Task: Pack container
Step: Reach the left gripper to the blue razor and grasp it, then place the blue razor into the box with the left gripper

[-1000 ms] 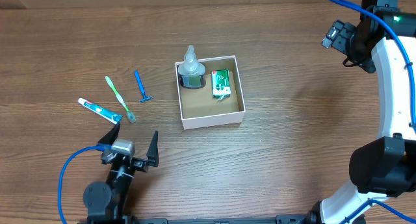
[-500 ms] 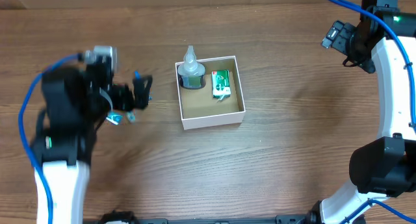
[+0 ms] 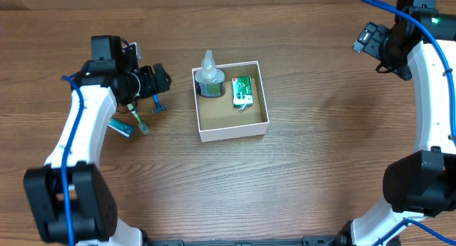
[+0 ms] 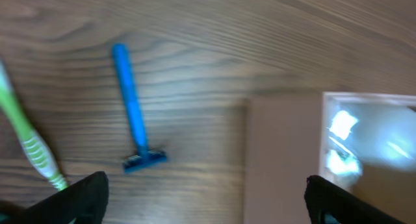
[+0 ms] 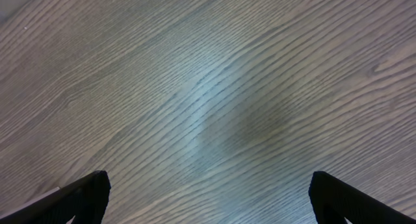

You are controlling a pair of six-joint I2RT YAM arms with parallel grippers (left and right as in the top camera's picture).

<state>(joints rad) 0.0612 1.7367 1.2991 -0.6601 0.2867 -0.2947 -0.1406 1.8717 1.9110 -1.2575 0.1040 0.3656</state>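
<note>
The blue razor is next for my left gripper, which should go to it and grab the lower handle [image 3: 157,103] [image 4: 140,134], close to the razor's head.
The container [image 3: 231,134], a shallow white box with a brown inside, stands mid-table and holds a clear bottle [image 3: 209,76] and a green packet [image 3: 242,91]. Its blurred wall shows in the left wrist view [image 4: 283,159]. A blue razor [image 3: 155,96] lies left of it, also in the left wrist view [image 4: 132,117]. A green toothbrush [image 3: 135,118] [image 4: 29,146] and a toothpaste tube [image 3: 121,127] lie further left. My left gripper [image 3: 151,80] [image 4: 207,201] is open and empty above the razor. My right gripper [image 3: 365,38] [image 5: 208,198] is open and empty at the far right.
The wooden table [image 3: 320,153] fills all views. The right arm's white body [image 3: 434,96] runs along the right edge. The right wrist view shows only wood.
My left arm swung up from the front edge of the table to above the razor and toothbrush, left of the container. The right arm has not moved.
</note>
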